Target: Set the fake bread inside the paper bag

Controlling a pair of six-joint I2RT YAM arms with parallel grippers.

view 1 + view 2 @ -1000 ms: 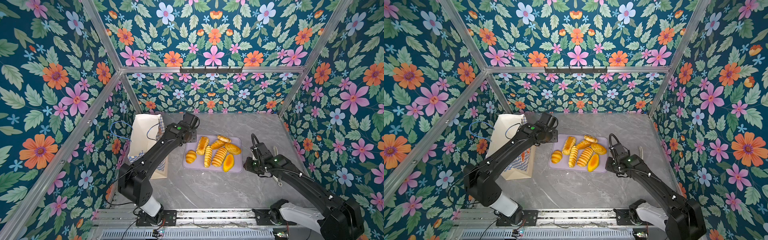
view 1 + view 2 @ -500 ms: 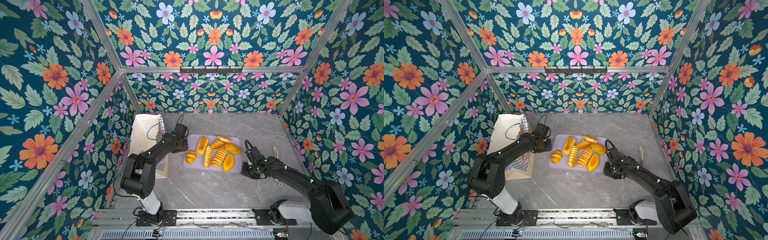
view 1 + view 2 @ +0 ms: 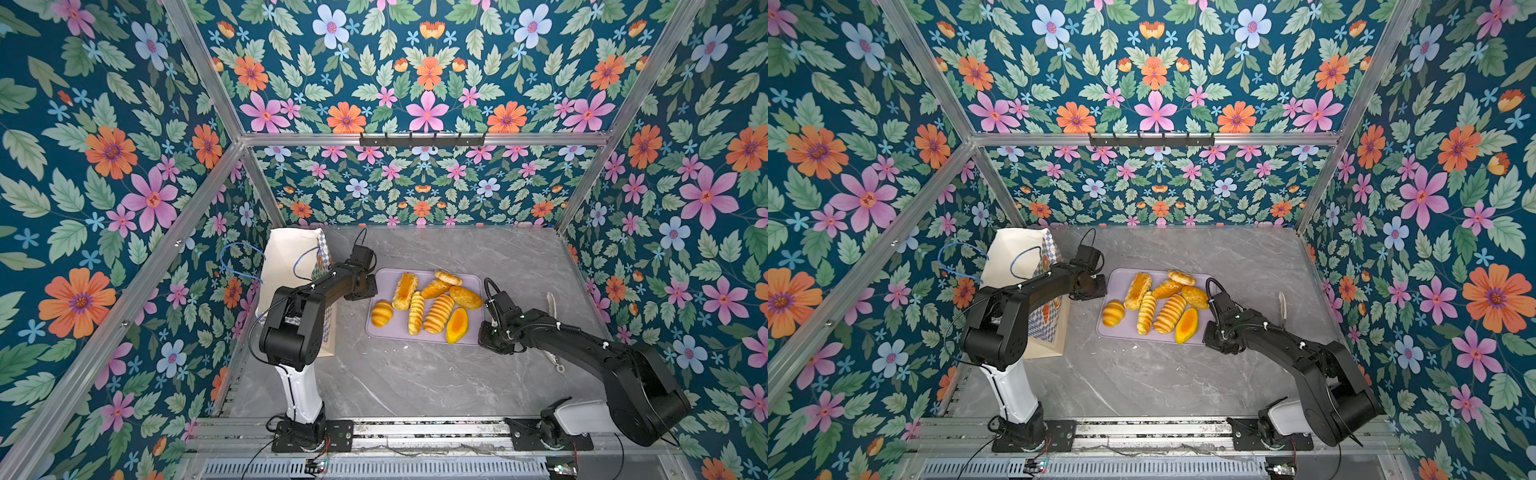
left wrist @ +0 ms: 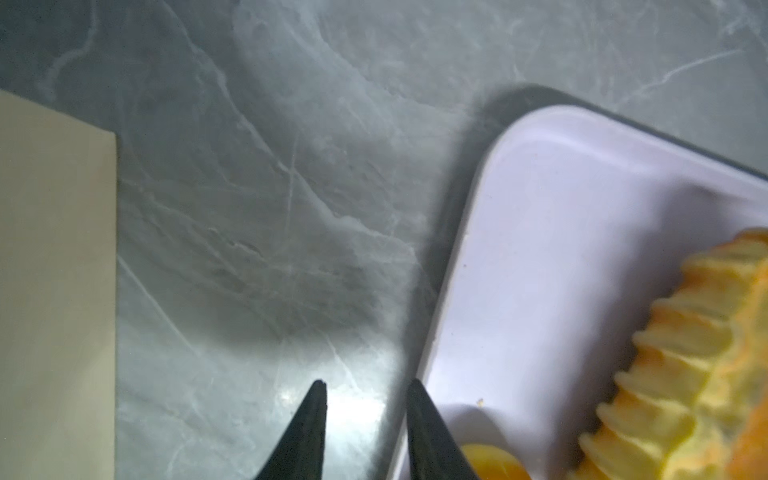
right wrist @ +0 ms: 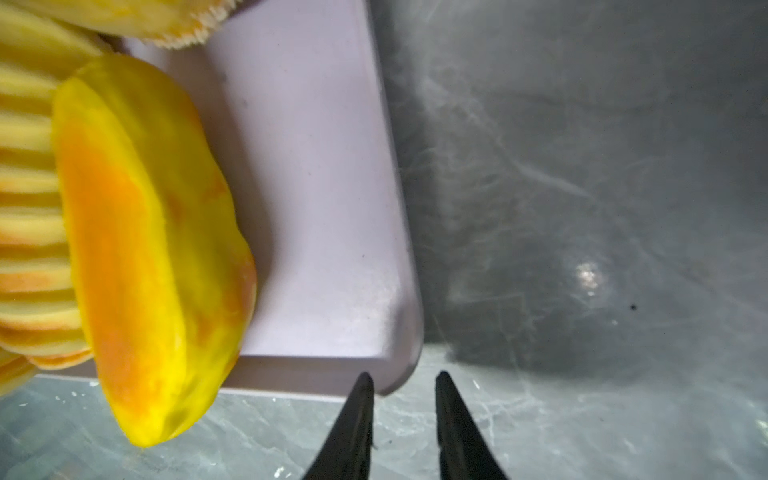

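The left gripper's fingers are beside the lilac tray's rim, so the robot should use them to pinch that rim nearer the tray's far corner (image 4: 449, 288) before it moves the tray.
Several pieces of fake bread (image 3: 419, 305) lie on a lilac tray (image 3: 386, 282) in both top views. The cream paper bag (image 3: 291, 266) stands upright at the left with its blue cord handles up. My left gripper (image 4: 367, 388) hangs low between bag and tray, by the tray's left rim (image 4: 465, 249). Its jaws stand a little apart over bare table, open and empty. A ridged loaf (image 4: 685, 353) lies beyond it. My right gripper (image 5: 404, 380) is open at the tray's near right corner (image 5: 399, 332), beside a yellow-orange oval pastry (image 5: 145, 249).
A slim pale utensil (image 3: 552, 324) lies on the grey marble table (image 3: 415, 382) beneath the right arm. Floral walls close in three sides. A metal rail (image 3: 415, 428) carrying both arm bases runs along the front.
Both arms have folded down and come low beside the tray, the left at its left edge, the right at its near right corner. Both pairs of jaws have narrowed.
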